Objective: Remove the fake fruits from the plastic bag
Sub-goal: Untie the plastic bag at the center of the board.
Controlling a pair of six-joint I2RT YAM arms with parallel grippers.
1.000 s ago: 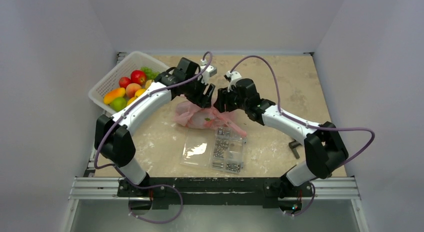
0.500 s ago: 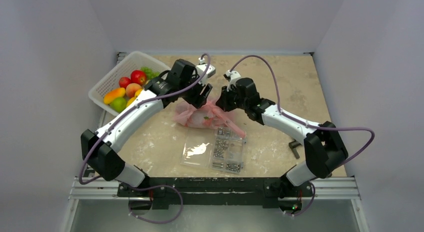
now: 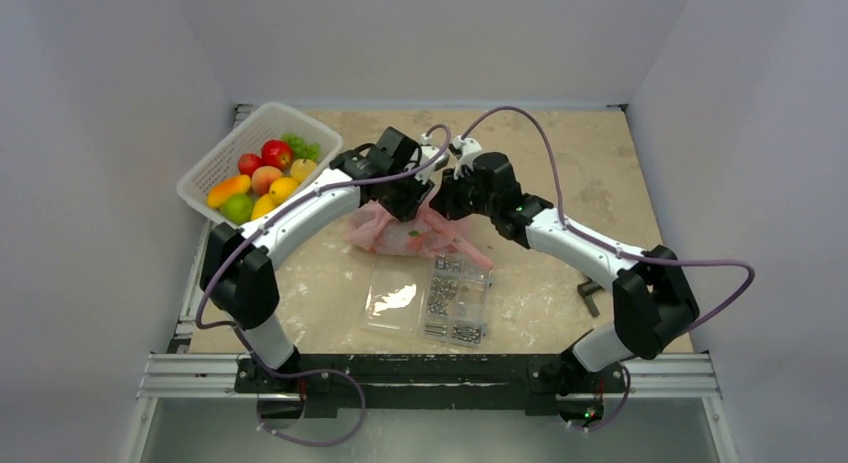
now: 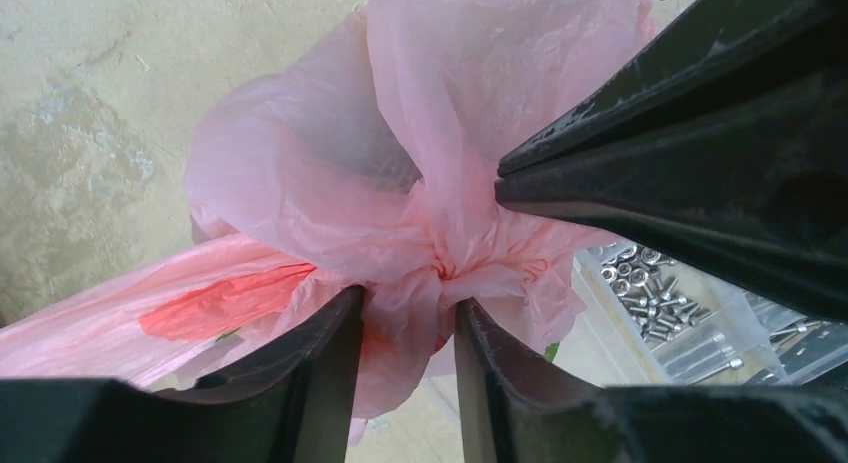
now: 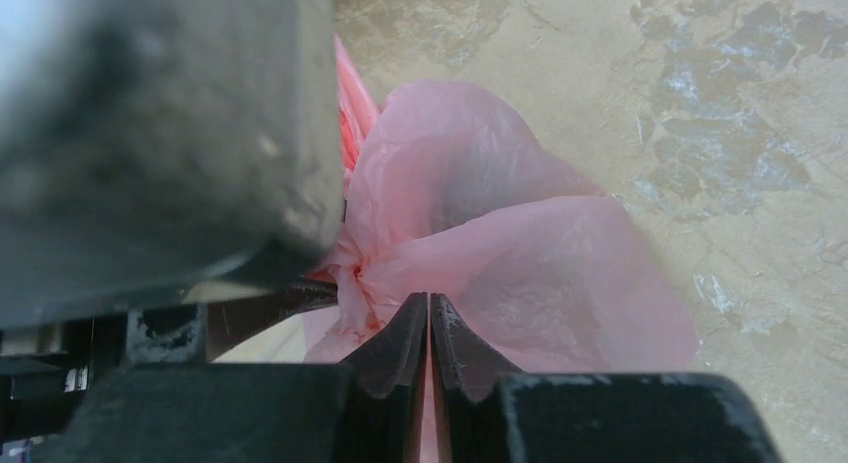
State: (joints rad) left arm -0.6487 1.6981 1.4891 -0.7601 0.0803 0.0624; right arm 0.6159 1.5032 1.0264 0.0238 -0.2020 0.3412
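Next, my right gripper takes the bag's loose flap (image 5: 560,273) and pulls it away from my left gripper, as it is pinching a thin fold of the bag beside the bag's twisted knot.
The pink plastic bag (image 3: 395,233) lies mid-table, its top twisted into a knot (image 4: 445,273). My left gripper (image 3: 418,205) is closed on the bunched plastic just below the knot (image 4: 405,303), with plastic pressed against both fingers. My right gripper (image 3: 441,205) is shut on a thin fold of the bag (image 5: 430,298), pink showing between its pads. The two grippers nearly touch. A dim grey round shape (image 5: 470,193) shows through the plastic and may be the melon. No other fruit inside the bag is clear.
A white basket (image 3: 215,168) at the far left holds several red, yellow, orange and green toy fruits. A clear case of metal screws (image 3: 455,298) and a flat clear lid (image 3: 392,295) lie just in front of the bag. A small dark tool (image 3: 590,295) lies at the right.
My left arm pulled back to the left, then swung right again, and its gripper now sits on the bag's neck. My right gripper has closed on the bag.
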